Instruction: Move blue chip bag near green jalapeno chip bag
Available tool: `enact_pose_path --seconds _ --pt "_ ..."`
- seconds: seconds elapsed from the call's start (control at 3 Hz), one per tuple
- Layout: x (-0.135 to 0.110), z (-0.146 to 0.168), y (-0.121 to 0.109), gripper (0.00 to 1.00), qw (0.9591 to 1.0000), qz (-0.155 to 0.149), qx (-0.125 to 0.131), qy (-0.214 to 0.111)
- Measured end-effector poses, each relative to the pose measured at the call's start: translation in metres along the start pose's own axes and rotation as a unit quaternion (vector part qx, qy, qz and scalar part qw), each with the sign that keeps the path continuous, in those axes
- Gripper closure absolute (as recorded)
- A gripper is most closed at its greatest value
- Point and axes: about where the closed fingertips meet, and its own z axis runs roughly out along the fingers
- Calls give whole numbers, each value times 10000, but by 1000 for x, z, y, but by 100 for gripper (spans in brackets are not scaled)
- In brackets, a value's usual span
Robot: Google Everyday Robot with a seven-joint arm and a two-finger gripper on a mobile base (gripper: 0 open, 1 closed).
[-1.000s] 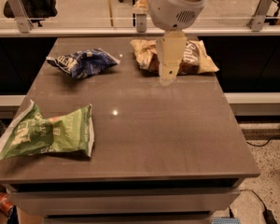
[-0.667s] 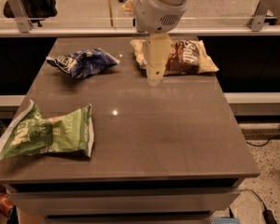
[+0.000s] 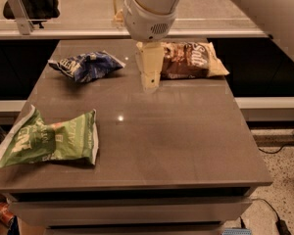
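Note:
Next, I grip the middle of the blue chip bag (image 3: 95,63), slightly toward the side facing the brown-and-tan chip bag.
The blue chip bag (image 3: 86,65) lies at the back left of the grey table (image 3: 176,136), dark navy with white lettering. The green jalapeno chip bag (image 3: 49,140) lies at the front left, near the table's left edge. My gripper (image 3: 150,83) hangs from the white arm over the back middle of the table, right of the blue bag and apart from it. It holds nothing that I can see.
A brown-and-tan chip bag (image 3: 190,60) lies at the back right, partly behind the gripper. A glass rail (image 3: 63,32) runs behind the table. The floor and a cable (image 3: 279,219) show at the right.
The arm and gripper have moved left across the back of the table, away from the brown-and-tan bag and toward the blue bag. The bags have not moved.

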Motion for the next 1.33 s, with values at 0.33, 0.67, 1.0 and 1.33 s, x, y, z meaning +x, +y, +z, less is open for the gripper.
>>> enact_pose_path --seconds 0.33,0.67,1.0,1.33 --pt "-1 -1 2 0 9999 61 126 -62" --pt "0 6 -15 0 9993 70 364 -37" --pt "1 17 -39 0 9987 -63 496 -11" --pt "-1 32 -66 0 9983 -229 530 84"
